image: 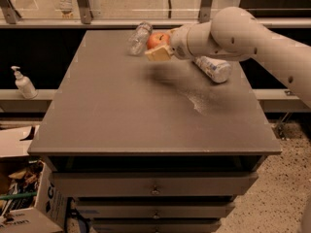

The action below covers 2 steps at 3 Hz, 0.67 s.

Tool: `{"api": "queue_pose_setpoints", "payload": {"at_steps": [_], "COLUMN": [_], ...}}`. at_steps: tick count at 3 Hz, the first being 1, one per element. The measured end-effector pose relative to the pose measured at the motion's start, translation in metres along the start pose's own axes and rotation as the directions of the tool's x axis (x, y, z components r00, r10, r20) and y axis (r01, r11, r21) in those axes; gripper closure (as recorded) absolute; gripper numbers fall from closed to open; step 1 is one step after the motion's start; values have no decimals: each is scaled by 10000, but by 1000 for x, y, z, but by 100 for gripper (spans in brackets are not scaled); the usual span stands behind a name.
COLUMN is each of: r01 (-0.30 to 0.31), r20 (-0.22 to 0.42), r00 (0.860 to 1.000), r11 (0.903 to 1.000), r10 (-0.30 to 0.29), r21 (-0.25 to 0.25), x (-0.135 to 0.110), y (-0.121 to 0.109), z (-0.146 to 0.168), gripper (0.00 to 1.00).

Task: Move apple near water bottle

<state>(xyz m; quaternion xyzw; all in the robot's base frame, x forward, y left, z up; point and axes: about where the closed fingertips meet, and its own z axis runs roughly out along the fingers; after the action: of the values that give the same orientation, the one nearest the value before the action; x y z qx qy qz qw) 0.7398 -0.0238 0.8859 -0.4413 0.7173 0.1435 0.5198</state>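
I will open my gripper to let go of the apple on the grey table point(150, 46), against the slim clear water bottle.
The red-orange apple point(156, 40) is held between the fingers of my gripper point(158, 47), just above the far part of the grey table point(121, 110). The gripper is shut on the apple; one cream-coloured finger point(157, 55) shows below it. The slim clear water bottle point(139, 37) lies on its side just left of the apple, close to it near the table's back edge. My white arm reaches in from the right.
A larger bottle with a white-blue label point(212, 68) lies on the table right of the gripper, partly under the arm. A soap dispenser point(23, 83) stands on a ledge at the left. Cardboard boxes point(19, 188) sit on the floor at lower left.
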Motion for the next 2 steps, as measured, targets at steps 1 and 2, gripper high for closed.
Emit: {"api": "queue_pose_setpoints", "payload": {"at_steps": [1,2], "r01": [-73,-96], "r20": [-323,-573], "r00": [9994,9983], "r11": [9998,9996], "r10": [79,111], "r21": [202,267], "x": [5,10], "y": [-24,-38], "z": [32,57], "gripper": [100,100]}}
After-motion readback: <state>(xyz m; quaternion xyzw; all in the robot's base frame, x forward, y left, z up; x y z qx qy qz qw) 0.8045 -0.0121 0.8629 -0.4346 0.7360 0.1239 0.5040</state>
